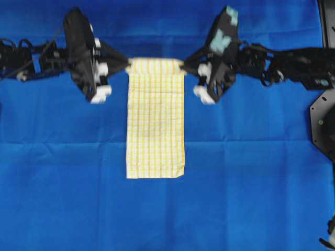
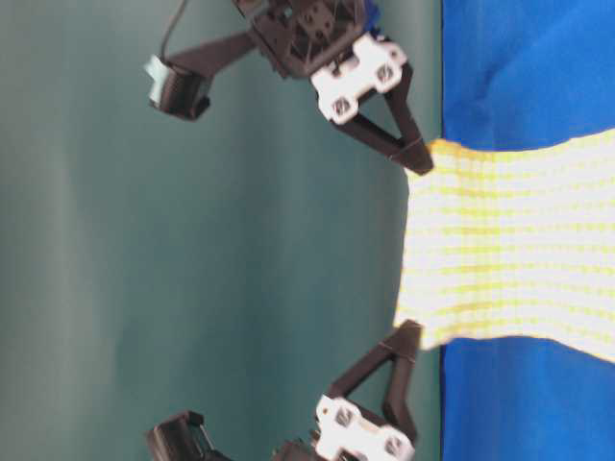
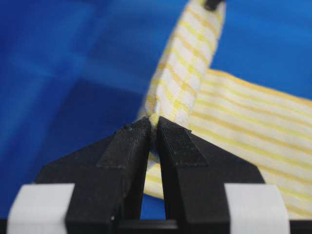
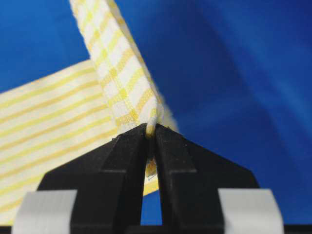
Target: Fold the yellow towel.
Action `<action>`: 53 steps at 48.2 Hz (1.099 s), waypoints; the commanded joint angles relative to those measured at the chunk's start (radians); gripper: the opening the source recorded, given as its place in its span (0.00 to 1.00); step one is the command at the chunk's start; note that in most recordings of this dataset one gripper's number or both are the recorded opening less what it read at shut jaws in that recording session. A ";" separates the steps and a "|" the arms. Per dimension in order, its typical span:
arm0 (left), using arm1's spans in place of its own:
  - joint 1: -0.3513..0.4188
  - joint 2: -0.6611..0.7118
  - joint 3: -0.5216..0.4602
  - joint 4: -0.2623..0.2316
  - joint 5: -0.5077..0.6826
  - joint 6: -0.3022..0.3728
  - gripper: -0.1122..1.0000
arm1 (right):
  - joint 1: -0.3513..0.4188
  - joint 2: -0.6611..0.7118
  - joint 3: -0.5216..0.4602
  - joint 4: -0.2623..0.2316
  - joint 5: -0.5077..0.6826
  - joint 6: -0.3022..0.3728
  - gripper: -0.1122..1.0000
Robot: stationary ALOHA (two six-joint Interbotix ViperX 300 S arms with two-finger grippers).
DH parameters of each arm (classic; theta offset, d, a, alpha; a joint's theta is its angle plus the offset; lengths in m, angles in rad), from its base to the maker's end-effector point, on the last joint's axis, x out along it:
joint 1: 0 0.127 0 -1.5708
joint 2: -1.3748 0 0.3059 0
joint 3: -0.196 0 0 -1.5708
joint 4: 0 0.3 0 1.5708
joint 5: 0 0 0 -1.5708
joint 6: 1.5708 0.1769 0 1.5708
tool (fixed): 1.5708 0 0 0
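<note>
The yellow towel's far corner, now held raised above the table, will be let go by my right gripper over its flat near corner (image 1: 182, 174) toward the black mount.
The yellow towel (image 1: 155, 120), white with yellow checks, stretches down the middle of the overhead view, its near end flat on the blue sheet and its far edge lifted. My left gripper (image 1: 128, 64) is shut on the far left corner, and the cloth is pinched between its black fingertips (image 3: 154, 126). On the other side my right gripper (image 1: 183, 67) is shut on the far right corner (image 4: 151, 127). The table-level view shows the raised edge (image 2: 415, 245) held taut between the two grippers, above the table. Both wrist views show the towel (image 3: 253, 126) (image 4: 53, 117) lying below.
A large plain blue sheet (image 1: 251, 172) covers the whole table. A black mount (image 1: 323, 120) stands at the right edge. A green wall (image 2: 192, 250) fills the background of the table-level view.
</note>
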 commanded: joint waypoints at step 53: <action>-0.465 0.130 -0.035 -0.006 -0.015 -0.155 0.14 | 0.431 0.097 -0.006 0.149 -0.049 0.002 0.16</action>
